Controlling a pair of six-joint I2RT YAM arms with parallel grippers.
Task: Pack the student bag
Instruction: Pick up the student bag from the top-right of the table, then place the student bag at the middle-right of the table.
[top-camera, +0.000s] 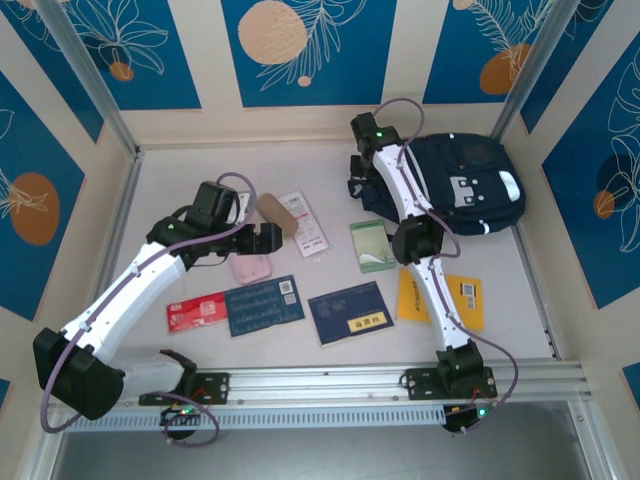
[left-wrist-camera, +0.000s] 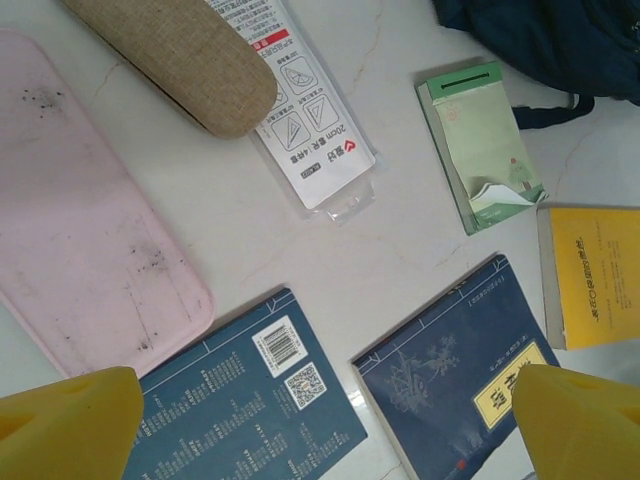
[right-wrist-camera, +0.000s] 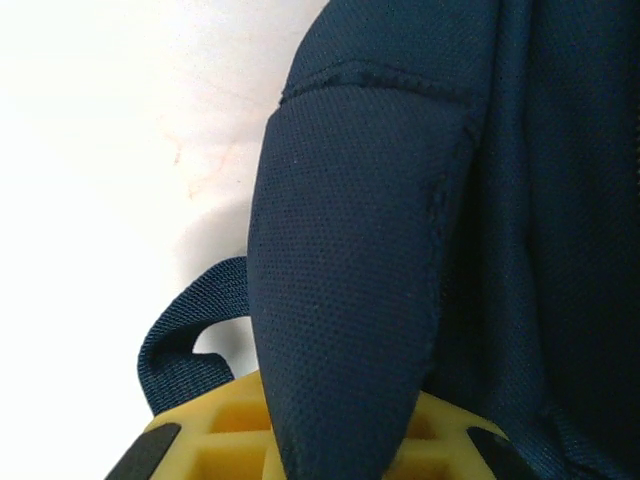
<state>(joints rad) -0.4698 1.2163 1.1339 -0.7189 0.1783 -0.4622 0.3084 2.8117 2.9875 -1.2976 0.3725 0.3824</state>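
I will let go of the student bag with my right gripper across the green notepad and the yellow book's back edge (top-camera: 400, 241).
The student bag (top-camera: 470, 185), dark navy with white-grey patches, lies at the table's back right. My right gripper (top-camera: 362, 172) is at its left edge. In the right wrist view a padded navy shoulder strap (right-wrist-camera: 360, 250) runs down between the yellow fingers (right-wrist-camera: 230, 430), and the right gripper (right-wrist-camera: 330, 435) is shut on it. A thin webbing loop (right-wrist-camera: 185, 345) hangs to the left of the strap. My left gripper (top-camera: 268, 238) hovers open over the left half of the table. Its yellow fingertips (left-wrist-camera: 70, 425) stand wide apart above two blue books, holding nothing.
Loose items lie on the table: pink case (left-wrist-camera: 90, 250), tan case (left-wrist-camera: 180, 60), ruler packet (left-wrist-camera: 305, 130), green notepad (left-wrist-camera: 480, 145), yellow book (left-wrist-camera: 595, 285), blue book with barcode (left-wrist-camera: 240, 410), dark navy book (left-wrist-camera: 450, 380), red packet (top-camera: 197, 312). Walls and metal posts enclose the table.
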